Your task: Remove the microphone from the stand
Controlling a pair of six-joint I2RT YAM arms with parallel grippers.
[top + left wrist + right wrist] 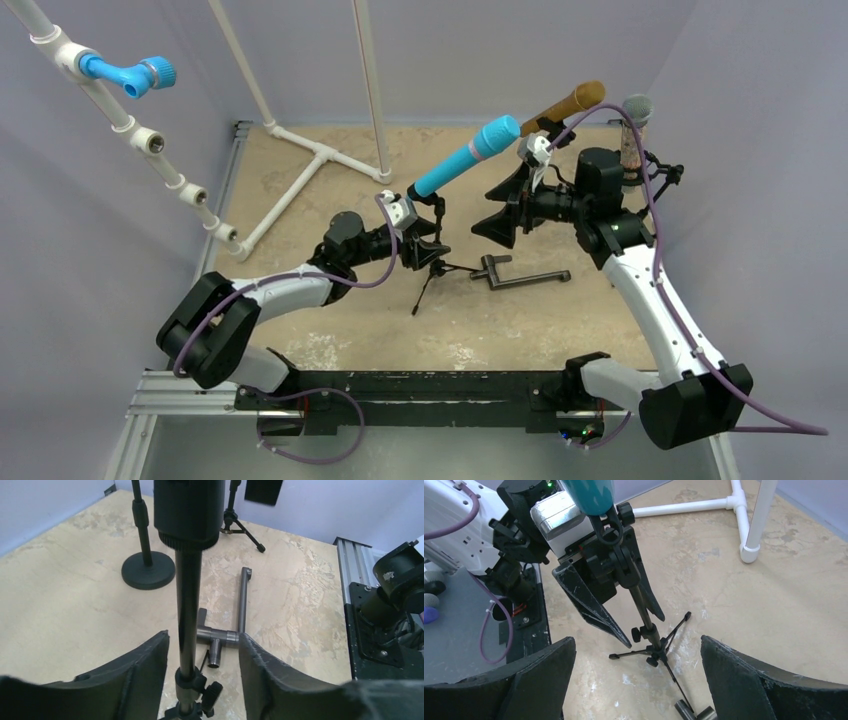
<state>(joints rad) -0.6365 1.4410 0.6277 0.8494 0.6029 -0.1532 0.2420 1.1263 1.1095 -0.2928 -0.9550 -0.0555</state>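
Note:
I should close my right gripper next on the pole (438, 231) (642, 609) under the clip of the black tripod stand, because that keeps the stand steady.
The teal microphone (465, 155) sits tilted in the clip of a small black tripod stand (432, 266) at mid table. My left gripper (428, 246) is open with its fingers on either side of the stand's pole (189, 605), which stands nearer the left finger (147, 667) without clear contact. My right gripper (490, 213) is open and empty, just right of the stand and level with it, pointing at it. In the right wrist view the microphone's lower end (586, 492), the clip and the tripod (655, 652) show between my wide-open fingers (541, 672).
A grey metal T-pipe (512, 275) lies just right of the tripod's feet. A gold microphone (565, 106) and a grey microphone (636, 120) stand on other stands at the back right. A white PVC frame (318, 158) stands at the back left.

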